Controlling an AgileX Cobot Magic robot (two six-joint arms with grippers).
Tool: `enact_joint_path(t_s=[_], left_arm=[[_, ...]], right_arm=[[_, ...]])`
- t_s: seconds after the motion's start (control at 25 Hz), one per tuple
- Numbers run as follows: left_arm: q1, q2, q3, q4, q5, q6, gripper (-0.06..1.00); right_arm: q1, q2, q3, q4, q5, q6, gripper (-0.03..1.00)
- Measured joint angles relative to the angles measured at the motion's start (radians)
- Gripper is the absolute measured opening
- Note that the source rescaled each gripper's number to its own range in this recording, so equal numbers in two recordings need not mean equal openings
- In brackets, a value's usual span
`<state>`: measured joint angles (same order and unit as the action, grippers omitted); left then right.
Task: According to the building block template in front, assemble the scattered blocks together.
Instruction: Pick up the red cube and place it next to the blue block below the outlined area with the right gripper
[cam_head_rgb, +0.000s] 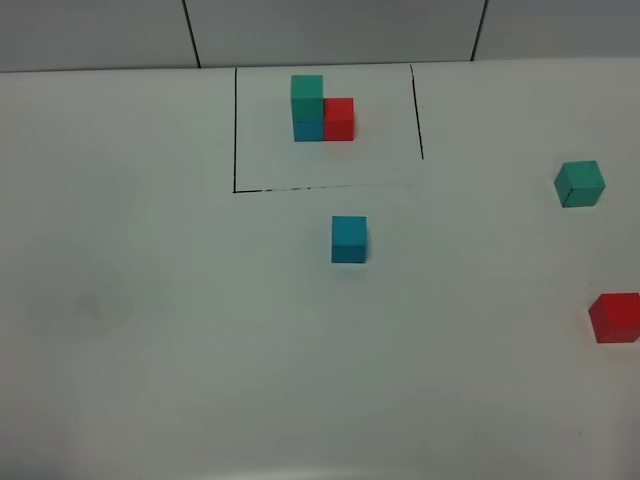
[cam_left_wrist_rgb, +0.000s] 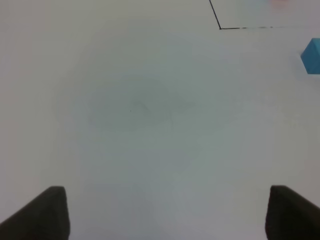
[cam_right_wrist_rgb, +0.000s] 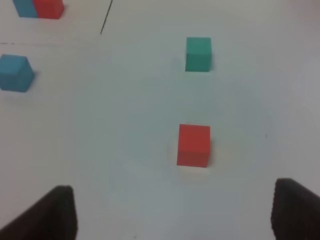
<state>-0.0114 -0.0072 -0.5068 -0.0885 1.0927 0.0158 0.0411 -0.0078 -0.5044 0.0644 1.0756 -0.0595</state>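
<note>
I will next close my right gripper on the opposite sides (cam_head_rgb: 614, 319) (cam_right_wrist_rgb: 194, 145) of the loose red cube, the one that is nearer than the loose teal-green cube.
The building block template (cam_head_rgb: 322, 108) stands inside a black-line rectangle at the back: teal-green on blue, red beside it. The loose blue cube (cam_head_rgb: 349, 239) sits just in front of that rectangle. The teal-green cube (cam_head_rgb: 580, 184) and the red cube (cam_head_rgb: 614, 318) lie at the right edge. My left gripper (cam_left_wrist_rgb: 162, 215) is open over bare table, with the blue cube (cam_left_wrist_rgb: 312, 56) far off to one side. My right gripper (cam_right_wrist_rgb: 172, 215) is open, and the red cube (cam_right_wrist_rgb: 194, 145) lies ahead of its fingers, apart from them. Beyond it stands the teal-green cube (cam_right_wrist_rgb: 198, 54).
The white table (cam_head_rgb: 180, 330) spreads wide on the left and front. A grey wall with dark seams (cam_head_rgb: 190, 30) runs along the back. Neither arm shows in the exterior high view.
</note>
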Motion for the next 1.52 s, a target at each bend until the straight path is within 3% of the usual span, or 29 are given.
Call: enact_joint_path(t_s=[1.52], left_arm=[[0.000, 0.000, 0.000, 0.000, 0.000, 0.000, 0.78]], right_arm=[[0.000, 0.000, 0.000, -0.006, 0.000, -0.003, 0.64]])
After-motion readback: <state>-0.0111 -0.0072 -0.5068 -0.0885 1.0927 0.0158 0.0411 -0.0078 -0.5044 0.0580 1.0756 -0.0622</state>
